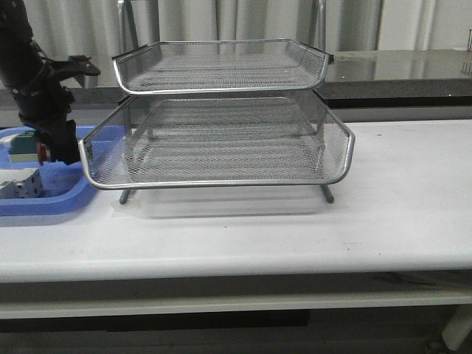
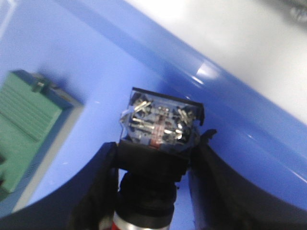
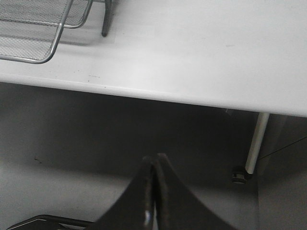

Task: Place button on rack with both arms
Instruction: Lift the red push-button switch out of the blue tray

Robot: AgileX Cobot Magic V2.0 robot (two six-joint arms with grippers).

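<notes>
My left gripper is going to let go of the button in the middle of the silver rack's lower mesh basket (image 1: 223,145).
My left gripper (image 2: 156,153) is shut on the button (image 2: 160,129): its black body sits between the fingers, the blue rear block with metal terminals points away, and a silver collar and red head show near the wrist. In the front view the left arm (image 1: 44,88) hangs over the blue tray at the far left, with a bit of red at the gripper (image 1: 43,153). The silver wire-mesh rack (image 1: 221,140) stands mid-table, right of the left arm. My right gripper (image 3: 154,160) is shut and empty, out past the table's front edge; it is out of the front view.
A flat blue plastic tray (image 1: 51,199) at the left holds a green block (image 2: 26,124) and a white unit (image 1: 22,184). The rack's corner and one leg (image 3: 106,19) show in the right wrist view. A table leg (image 3: 256,143) shows in the right wrist view.
</notes>
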